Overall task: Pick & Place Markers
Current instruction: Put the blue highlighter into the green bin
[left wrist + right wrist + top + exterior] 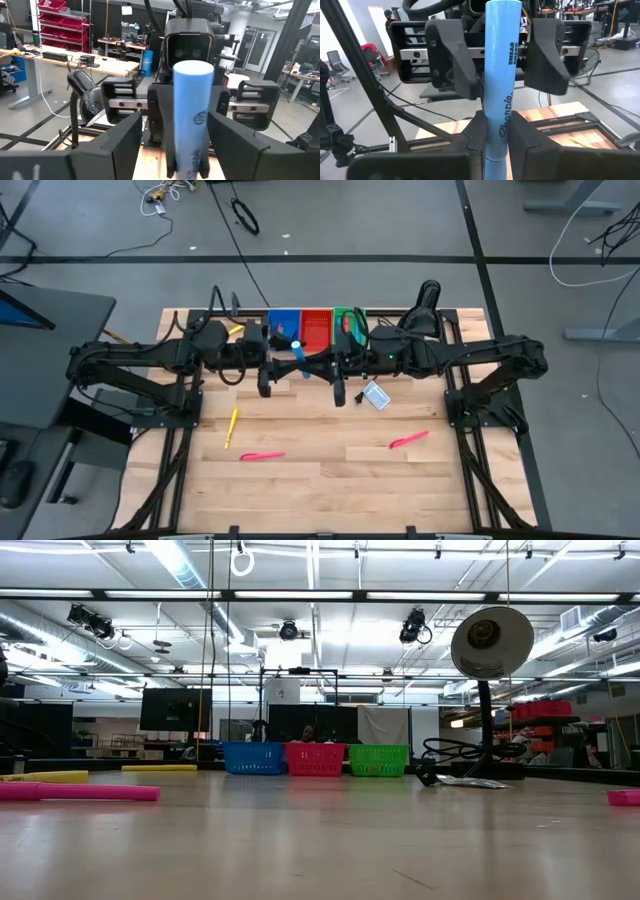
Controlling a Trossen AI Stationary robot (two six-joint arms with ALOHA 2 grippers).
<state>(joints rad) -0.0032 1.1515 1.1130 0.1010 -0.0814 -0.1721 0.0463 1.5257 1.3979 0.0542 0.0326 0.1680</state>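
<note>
The light-blue marker is pinched at its lower end by my right gripper, so my left gripper should hold it while my right gripper turns and takes the marker's upper end point(502, 11).
A light-blue marker point(502, 65) stands upright in the air above the table's middle, where my two arms meet. My right gripper point(496, 145) is shut on it. My left gripper point(175, 117) faces it, open, with a finger on either side of the marker's upper half and apart from it. In the high view the marker point(300, 362) lies between the left gripper point(285, 358) and the right gripper point(312, 367). Lying flat on the table are a yellow marker point(232, 427) and two pink markers point(262, 456) point(409, 440). Neither gripper shows in the low view. My right gripper pinches the lower part of the marker's barrel point(496, 125) between its two fingers point(520, 137). The fingers come level from the table's right side and lie across the marker. The marker stands upright, its upper end above the fingers, lifted clear of the table.
A blue bin point(284, 323), a red bin point(316, 328) and a green bin point(349, 323) stand in a row at the far edge. A white-and-blue card point(375, 396) lies below the right arm. A desk lamp point(425, 305) stands far right. Another yellow marker point(236, 329) lies by the left arm.
</note>
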